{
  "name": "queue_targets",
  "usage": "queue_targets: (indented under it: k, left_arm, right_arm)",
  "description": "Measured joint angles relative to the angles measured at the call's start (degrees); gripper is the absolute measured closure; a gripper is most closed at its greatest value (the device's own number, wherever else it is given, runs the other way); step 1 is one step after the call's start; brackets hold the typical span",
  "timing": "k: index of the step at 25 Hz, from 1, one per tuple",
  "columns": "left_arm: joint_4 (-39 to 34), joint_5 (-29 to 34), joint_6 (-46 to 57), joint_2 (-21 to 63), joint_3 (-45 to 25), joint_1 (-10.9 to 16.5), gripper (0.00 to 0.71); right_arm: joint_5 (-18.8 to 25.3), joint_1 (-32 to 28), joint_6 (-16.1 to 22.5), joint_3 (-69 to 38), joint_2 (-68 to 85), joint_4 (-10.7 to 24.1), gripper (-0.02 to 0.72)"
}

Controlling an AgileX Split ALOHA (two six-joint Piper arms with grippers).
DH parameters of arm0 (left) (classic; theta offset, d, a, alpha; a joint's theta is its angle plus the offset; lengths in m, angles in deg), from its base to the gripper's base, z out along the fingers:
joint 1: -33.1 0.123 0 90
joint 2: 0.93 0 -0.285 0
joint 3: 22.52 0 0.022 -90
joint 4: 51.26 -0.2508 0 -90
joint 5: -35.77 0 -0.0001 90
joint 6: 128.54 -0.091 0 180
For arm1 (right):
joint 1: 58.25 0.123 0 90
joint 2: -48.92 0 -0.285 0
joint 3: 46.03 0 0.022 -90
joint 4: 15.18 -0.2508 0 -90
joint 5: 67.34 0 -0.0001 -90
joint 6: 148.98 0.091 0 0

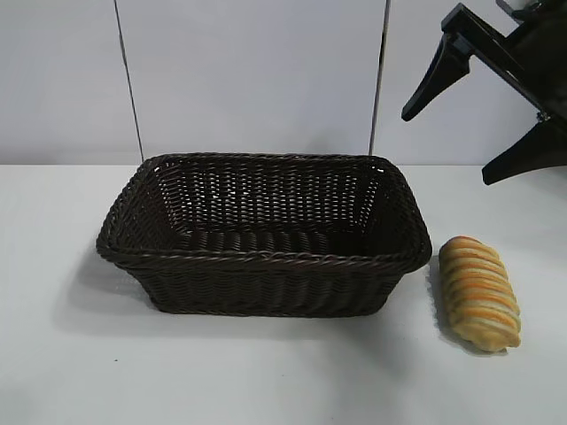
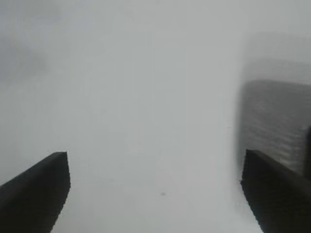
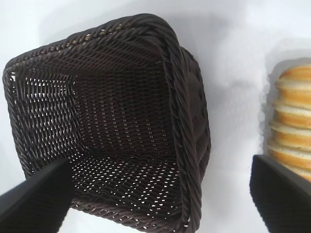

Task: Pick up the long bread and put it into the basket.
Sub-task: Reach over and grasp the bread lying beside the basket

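Observation:
The next step for my right gripper is to move down to the middle of the long bread (image 1: 478, 290) (image 3: 294, 135) beside the basket and close across it there.
The long bread (image 1: 479, 292), golden-yellow with orange-brown ridges, lies on the white table just right of the basket (image 1: 266, 259), a dark brown wicker one with nothing in it. My right gripper (image 1: 469, 124) hangs open high at the upper right, above and behind the bread, holding nothing. In the right wrist view the basket (image 3: 187, 145) lies between the spread fingers and the long bread (image 3: 291, 121) shows at the edge by one fingertip (image 3: 277, 194). My left gripper (image 2: 155, 184) is open over bare table, with a blurred side of the basket (image 2: 272, 121) close by; it is out of the exterior view.
White table (image 1: 106, 354) all round the basket, with free room in front and to the left. A pale panelled wall (image 1: 248, 80) stands behind.

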Motion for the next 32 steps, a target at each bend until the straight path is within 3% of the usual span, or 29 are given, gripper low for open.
queue_targets:
  k: [7,9,11,14,16,21,27,32]
  left_arm:
    - [2.56,1.07,-1.76,20.32,0.0,-0.1,0.016]
    - [2.9,1.07,-1.84,27.7,-1.17,-1.38,0.016]
    - [3.37,0.98,-2.38,35.37,-3.92,-4.45,0.016]
    - [4.32,-0.88,-2.9,47.82,-11.33,-9.15,0.016]
    - [4.13,-3.23,-3.02,55.23,-18.26,-10.55,0.016]
    - [3.48,-8.35,-3.02,72.39,-35.52,-10.95,0.016]
    - [3.73,-7.24,-0.35,88.1,-54.96,-10.95,0.016]
    - [3.78,-6.78,0.25,97.08,-65.56,-10.95,0.016]
  right_arm:
    - [0.3,0.0,-0.72,0.0,0.0,0.0,0.021]
    - [0.42,0.0,-0.77,0.0,0.0,0.0,0.021]
    - [0.44,0.0,-0.79,0.07,0.0,0.0,0.021]
    - [1.05,0.0,-0.84,0.94,0.0,0.0,0.021]
    - [1.43,0.0,-0.9,2.0,0.0,0.0,0.021]
    - [2.91,0.0,-0.98,5.11,0.0,0.05,0.021]
    - [3.58,0.0,-1.01,5.48,0.0,1.17,0.021]
    - [4.17,0.0,-1.01,5.48,0.0,2.11,0.021]
